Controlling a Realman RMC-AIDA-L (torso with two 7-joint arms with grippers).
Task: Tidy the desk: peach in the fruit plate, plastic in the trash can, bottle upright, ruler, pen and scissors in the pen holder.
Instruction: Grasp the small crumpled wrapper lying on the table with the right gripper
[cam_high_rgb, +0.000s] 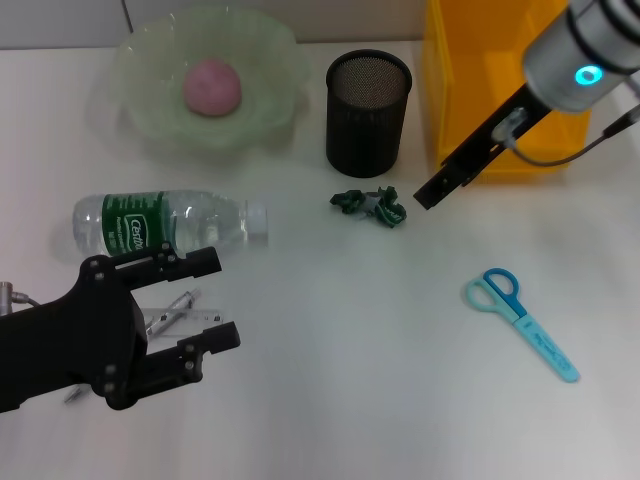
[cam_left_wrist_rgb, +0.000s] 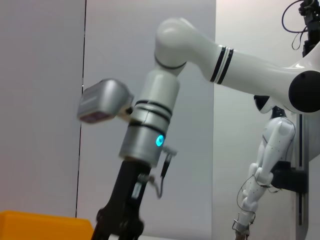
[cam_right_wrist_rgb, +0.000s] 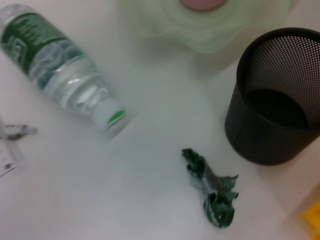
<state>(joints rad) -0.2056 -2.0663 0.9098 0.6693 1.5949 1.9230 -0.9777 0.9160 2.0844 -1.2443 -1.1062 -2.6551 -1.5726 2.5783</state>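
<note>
Next, I close my right gripper on the end of the crumpled green plastic (cam_high_rgb: 389, 209) (cam_right_wrist_rgb: 219, 206) that lies nearer the yellow trash can, away from the bottle.
The pink peach (cam_high_rgb: 212, 86) lies in the pale green fruit plate (cam_high_rgb: 140, 112). A clear bottle (cam_high_rgb: 165, 222) with a green label lies on its side, also seen in the right wrist view (cam_right_wrist_rgb: 70, 75). Crumpled green plastic (cam_high_rgb: 370, 205) sits in front of the black mesh pen holder (cam_high_rgb: 368, 110); the right wrist view shows both the plastic (cam_right_wrist_rgb: 212, 187) and the holder (cam_right_wrist_rgb: 280, 100). Blue scissors (cam_high_rgb: 520, 322) lie at the right. My left gripper (cam_high_rgb: 225, 300) is open above a silvery pen (cam_high_rgb: 178, 303) and a clear ruler, both partly hidden. My right gripper (cam_high_rgb: 432, 195) hangs just right of the plastic.
The yellow trash can (cam_high_rgb: 490, 90) stands at the back right, behind my right arm, and its corner shows in the left wrist view (cam_left_wrist_rgb: 40, 225). The pen holder stands between the plate and the trash can.
</note>
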